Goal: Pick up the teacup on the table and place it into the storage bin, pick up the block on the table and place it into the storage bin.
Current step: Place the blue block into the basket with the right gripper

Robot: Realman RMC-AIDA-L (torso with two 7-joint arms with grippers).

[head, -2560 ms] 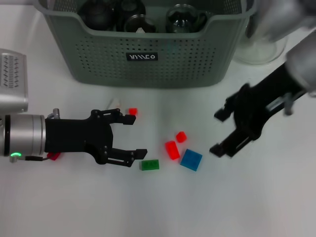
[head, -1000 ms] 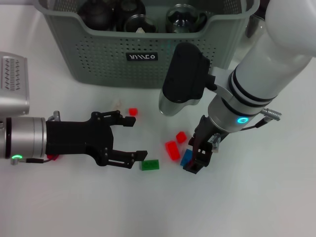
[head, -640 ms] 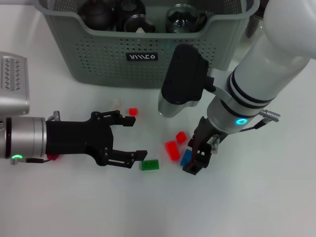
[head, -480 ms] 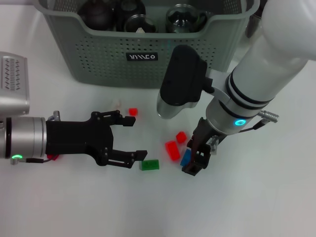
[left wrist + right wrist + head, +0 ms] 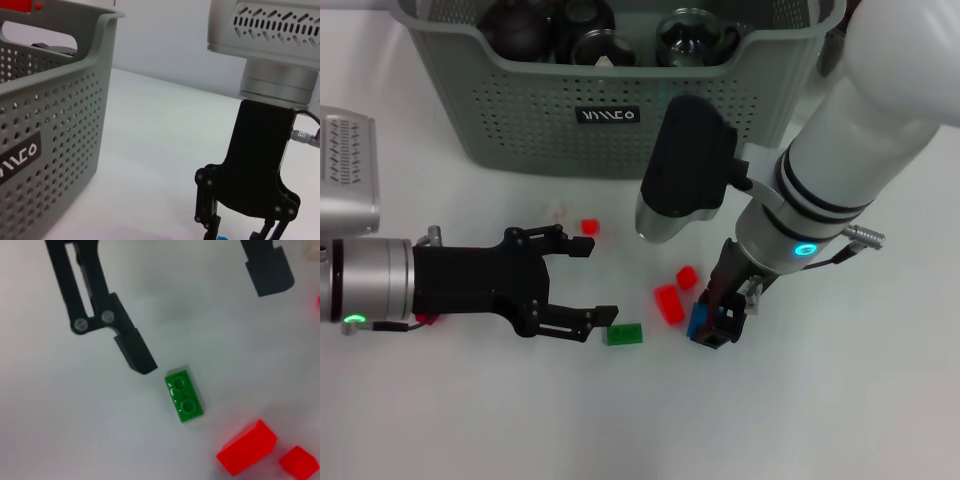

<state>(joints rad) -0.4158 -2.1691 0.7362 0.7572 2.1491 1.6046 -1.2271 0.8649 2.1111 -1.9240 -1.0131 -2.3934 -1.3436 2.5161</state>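
Note:
Next, my right gripper releases the blue block so that it lands just behind the storage bin's front rim (image 5: 603, 61), next to the glassware in the middle.
The grey-green storage bin (image 5: 520, 120) stands at the back and holds dark teaware and glassware; it also shows in the left wrist view (image 5: 45, 125). My right gripper (image 5: 715, 325) points down at the table and is shut on a blue block (image 5: 699, 322). In the left wrist view the right gripper (image 5: 240, 232) shows with a bit of blue (image 5: 221, 238) at its tips. My left gripper (image 5: 595, 280) is open and empty, lying low over the table left of the blocks. No teacup shows on the table.
Loose blocks lie between the grippers: a green one (image 5: 623, 333) (image 5: 184, 402), two red ones (image 5: 668, 303) (image 5: 687, 277), and a small red one (image 5: 588, 227) near the bin. A grey device (image 5: 345, 170) sits at the left edge.
My right arm swung in from the right and came down over the blue block. Its fingers have closed on the block. The left arm has not moved.

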